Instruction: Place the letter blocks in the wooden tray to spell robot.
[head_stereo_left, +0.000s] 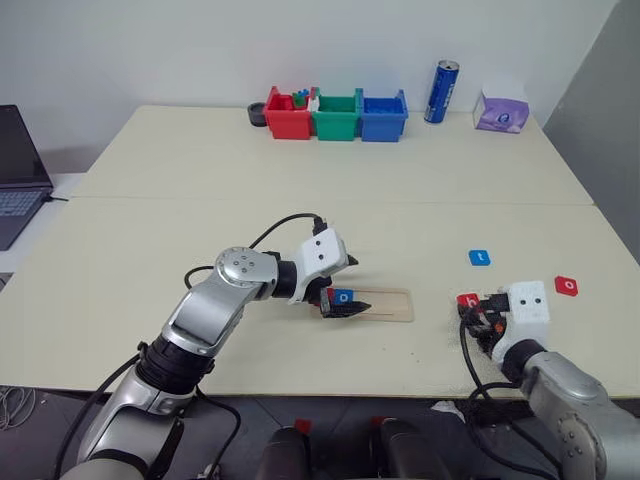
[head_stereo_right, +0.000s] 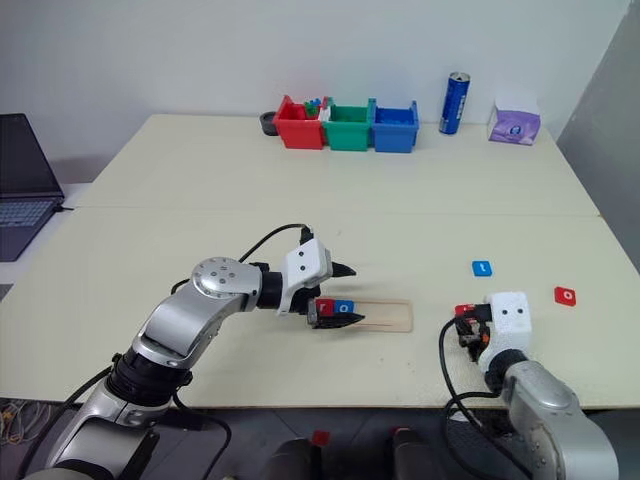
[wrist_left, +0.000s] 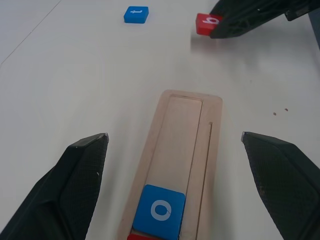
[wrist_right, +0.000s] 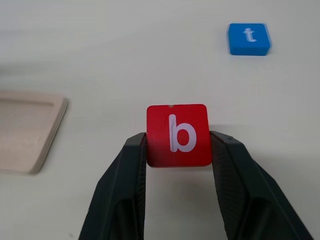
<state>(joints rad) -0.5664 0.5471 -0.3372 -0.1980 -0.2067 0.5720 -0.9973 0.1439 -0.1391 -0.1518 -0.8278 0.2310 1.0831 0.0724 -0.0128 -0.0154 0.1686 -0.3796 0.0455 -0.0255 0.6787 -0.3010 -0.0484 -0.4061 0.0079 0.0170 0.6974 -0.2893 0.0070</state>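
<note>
I need to set the "b" block down with my right gripper and take its near and far sides (wrist_right: 179, 164), because the gripper covers the side of the "b" block that faces the "o" block.
The wooden tray (head_stereo_left: 390, 303) lies at the table's near middle. A blue "o" block (wrist_left: 160, 210) sits in its groove near the left end, with a red block (head_stereo_right: 322, 306) beside it. My left gripper (wrist_left: 174, 136) hovers open over that end, one finger on each side of the tray. To the right of the tray, my right gripper (wrist_right: 177, 145) is shut on a red "b" block (wrist_right: 177, 134), just above the table. A blue "t" block (head_stereo_left: 480, 257) and a red "o" block (head_stereo_left: 567, 285) lie loose on the table farther right.
Red (head_stereo_left: 288, 115), green (head_stereo_left: 336, 115) and blue (head_stereo_left: 383, 115) bins stand at the far middle. A blue can (head_stereo_left: 441, 91) and a purple pack (head_stereo_left: 501, 112) are at the far right. A laptop (head_stereo_left: 18, 170) sits off the left edge.
</note>
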